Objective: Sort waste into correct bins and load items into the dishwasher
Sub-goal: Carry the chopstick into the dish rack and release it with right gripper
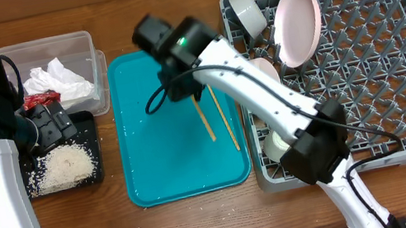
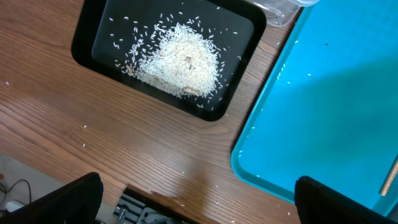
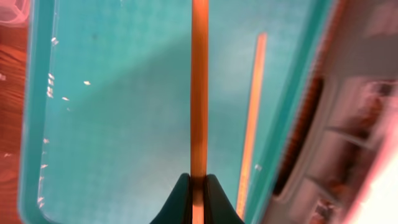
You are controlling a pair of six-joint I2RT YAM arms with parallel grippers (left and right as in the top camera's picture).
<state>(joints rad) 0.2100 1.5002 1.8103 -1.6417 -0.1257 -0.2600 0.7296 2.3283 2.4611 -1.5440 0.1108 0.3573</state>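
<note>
My right gripper needs to let go of the wooden chopstick in the grey dish rack, on the rack's pegs (image 1: 316,127) beside the small white cup.
My right gripper (image 1: 193,95) (image 3: 198,186) is shut on one wooden chopstick (image 3: 199,87) (image 1: 205,122) over the teal tray (image 1: 161,163). The second chopstick (image 1: 225,120) (image 3: 251,112) lies on the tray near its right edge. My left gripper (image 2: 199,199) is open and empty above the table, near the black tray (image 1: 92,142) (image 2: 87,37) holding rice crumbs (image 1: 65,165) (image 2: 180,59). The clear tub (image 1: 86,46) holds the white napkin (image 1: 59,79) and red wrapper (image 1: 39,99). The grey dish rack (image 1: 394,55) holds a pink plate (image 1: 296,24), a white bowl (image 1: 247,12) and a small white cup (image 1: 277,144).
Loose rice grains lie scattered on the wooden table (image 2: 93,137) and on the teal tray's left side (image 3: 50,81). The table's front edge (image 2: 149,199) is just below my left gripper. My right arm (image 1: 267,94) reaches across the rack's left wall.
</note>
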